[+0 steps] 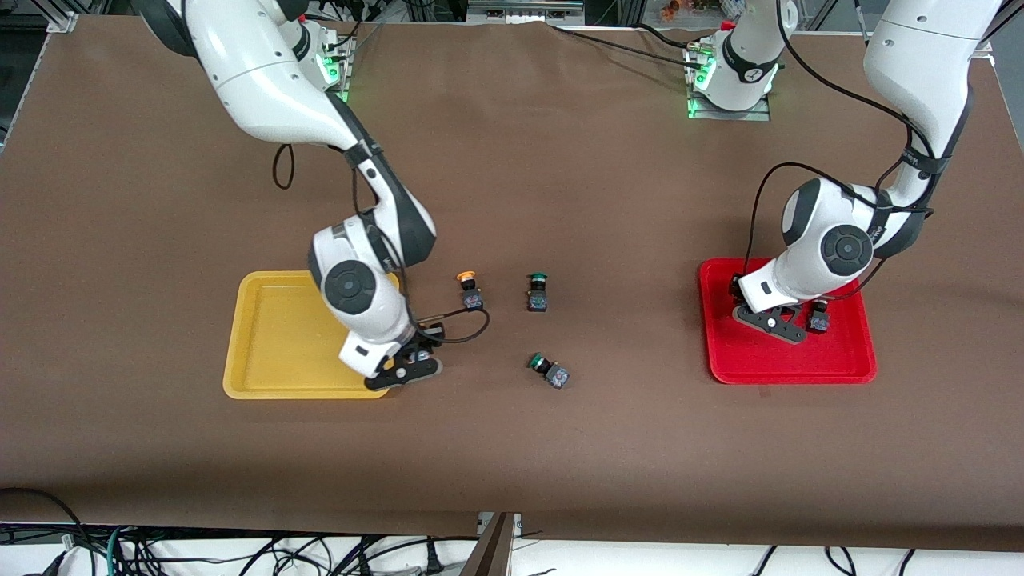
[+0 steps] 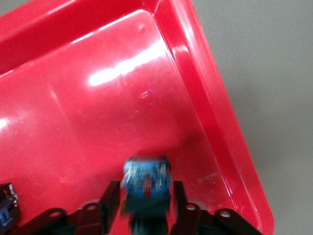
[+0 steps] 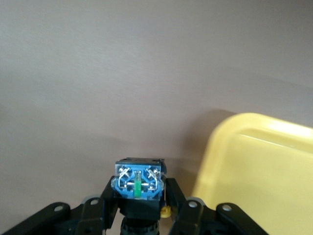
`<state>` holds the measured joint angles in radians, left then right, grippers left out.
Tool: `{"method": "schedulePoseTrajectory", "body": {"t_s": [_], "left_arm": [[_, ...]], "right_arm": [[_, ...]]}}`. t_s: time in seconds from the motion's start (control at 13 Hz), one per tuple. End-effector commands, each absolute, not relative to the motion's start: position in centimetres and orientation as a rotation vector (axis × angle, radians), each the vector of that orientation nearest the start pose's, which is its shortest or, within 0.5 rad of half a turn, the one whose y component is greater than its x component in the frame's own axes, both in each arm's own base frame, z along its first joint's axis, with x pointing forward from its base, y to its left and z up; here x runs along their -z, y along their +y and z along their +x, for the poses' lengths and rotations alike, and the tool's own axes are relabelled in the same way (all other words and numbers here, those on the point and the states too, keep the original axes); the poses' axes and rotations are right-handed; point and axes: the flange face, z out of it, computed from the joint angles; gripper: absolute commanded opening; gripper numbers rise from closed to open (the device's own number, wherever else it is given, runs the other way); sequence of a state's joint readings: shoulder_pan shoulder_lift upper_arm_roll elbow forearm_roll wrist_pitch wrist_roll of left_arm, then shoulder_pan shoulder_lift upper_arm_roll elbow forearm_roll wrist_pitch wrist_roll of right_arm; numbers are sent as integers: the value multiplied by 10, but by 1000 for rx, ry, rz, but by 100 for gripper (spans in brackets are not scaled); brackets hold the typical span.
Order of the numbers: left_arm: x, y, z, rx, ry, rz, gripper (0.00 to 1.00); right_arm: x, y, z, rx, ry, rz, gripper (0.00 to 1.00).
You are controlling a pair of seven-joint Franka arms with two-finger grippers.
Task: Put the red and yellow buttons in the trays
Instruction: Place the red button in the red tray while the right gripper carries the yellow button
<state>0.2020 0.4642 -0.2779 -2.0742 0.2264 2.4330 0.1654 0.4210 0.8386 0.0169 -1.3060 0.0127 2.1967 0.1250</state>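
I need to use my right gripper to set the yellow-capped button, now held over the table by the yellow tray, down inside the yellow tray, just off its middle [image 1: 297,354] toward the front camera.
Over the table by the yellow tray [image 1: 272,344] [image 3: 259,166], at the corner nearest the front camera, my right gripper [image 1: 412,364] [image 3: 139,185] is shut on a button [image 3: 138,182]. That button has a black body and a small yellow tab. A yellow-capped button [image 1: 468,290] stands on the table toward the middle. My left gripper [image 1: 780,320] [image 2: 145,188] hangs low inside the red tray [image 1: 788,356] [image 2: 98,98]. Its fingers stand slightly apart on either side of a blurred black button [image 2: 146,183] whose cap is hidden. Another button [image 1: 818,320] [image 2: 6,205] lies in the red tray beside it.
Two green-capped switches are on the brown table between the trays: one upright [image 1: 538,292], one tipped over nearer the front camera [image 1: 548,370]. A black cable [image 1: 464,328] loops from the right wrist over the table near the yellow-capped button.
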Motion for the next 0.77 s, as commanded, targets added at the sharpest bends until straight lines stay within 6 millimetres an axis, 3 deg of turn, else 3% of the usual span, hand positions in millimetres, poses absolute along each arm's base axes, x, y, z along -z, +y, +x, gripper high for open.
{"method": "schedulePoseTrajectory", "body": {"t_s": [0.0, 0.23, 0.46, 0.54, 0.69], "left_arm": [[-237, -41, 596, -31, 623, -3038, 100], [-274, -45, 615, -52, 594, -3034, 100], [-353, -44, 665, -101, 518, -3087, 100], [-381, -66, 675, -93, 556, -3089, 100], [-410, -68, 681, -105, 553, -3089, 100]], "right_arm": [[-260, 266, 688, -19, -568, -3046, 28], [-273, 214, 700, -61, -681, -3024, 28], [-274, 145, 714, -81, -798, -2991, 28], [-274, 119, 719, -77, -828, -2990, 28], [-269, 81, 726, -58, -874, -2979, 28]]}}
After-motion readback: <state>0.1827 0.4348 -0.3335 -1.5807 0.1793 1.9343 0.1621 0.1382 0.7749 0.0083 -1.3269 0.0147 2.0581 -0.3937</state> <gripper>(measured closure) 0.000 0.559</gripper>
